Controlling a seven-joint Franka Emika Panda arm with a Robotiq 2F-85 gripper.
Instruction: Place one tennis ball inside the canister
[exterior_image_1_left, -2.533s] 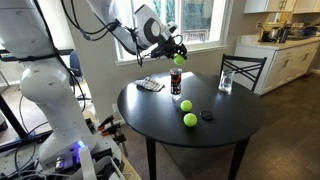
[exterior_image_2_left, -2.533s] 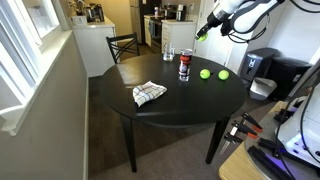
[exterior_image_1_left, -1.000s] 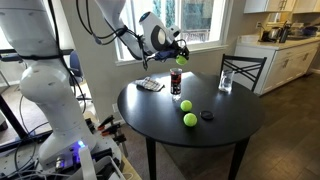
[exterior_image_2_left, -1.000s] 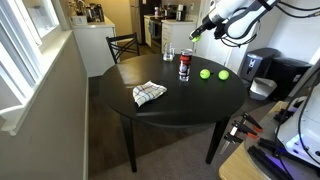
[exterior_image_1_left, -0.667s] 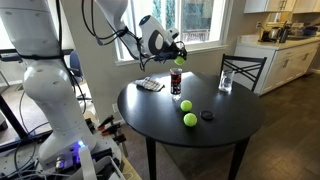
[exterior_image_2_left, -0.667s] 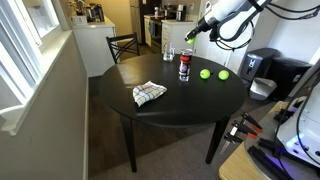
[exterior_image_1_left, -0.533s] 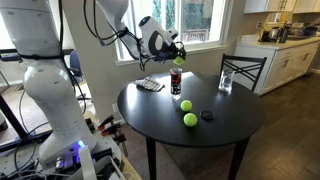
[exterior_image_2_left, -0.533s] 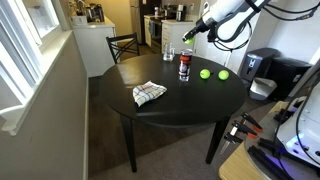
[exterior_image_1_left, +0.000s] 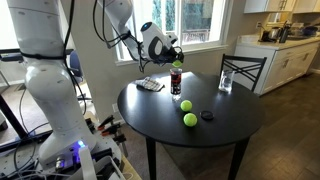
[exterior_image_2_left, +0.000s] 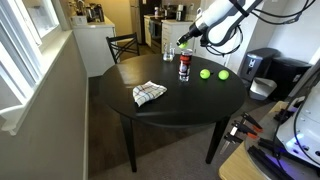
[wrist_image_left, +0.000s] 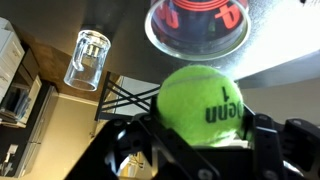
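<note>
The yellow-green tennis ball, still held just above the canister's mouth, will drop from my gripper through the canister's open rim, down inside the clear canister with the red label (exterior_image_1_left: 175, 90) (wrist_image_left: 203, 22).
My gripper (exterior_image_1_left: 177, 61) is shut on a yellow-green tennis ball (wrist_image_left: 203, 103) and holds it just above the open mouth of the canister (exterior_image_1_left: 177, 83). The canister is a clear upright tube with a dark and red label; it stands on the round black table (exterior_image_1_left: 215, 135) and also shows in an exterior view (exterior_image_2_left: 184, 66). In the wrist view the canister's open rim (wrist_image_left: 197, 22) lies just beyond the ball. In an exterior view the gripper (exterior_image_2_left: 182, 40) hangs right over the canister. Two more tennis balls lie on the table (exterior_image_1_left: 186, 104), (exterior_image_1_left: 189, 120).
A clear drinking glass (exterior_image_1_left: 226, 81) stands at the table's far side and shows in the wrist view (wrist_image_left: 87, 58). A small black disc (exterior_image_1_left: 207, 115) lies by the balls. A checked cloth (exterior_image_2_left: 149, 93) lies on the table. A chair (exterior_image_1_left: 243, 70) stands behind it.
The gripper with the ball has moved sideways and down, from beside the canister to right above its mouth. The other balls, glass and cloth have not moved.
</note>
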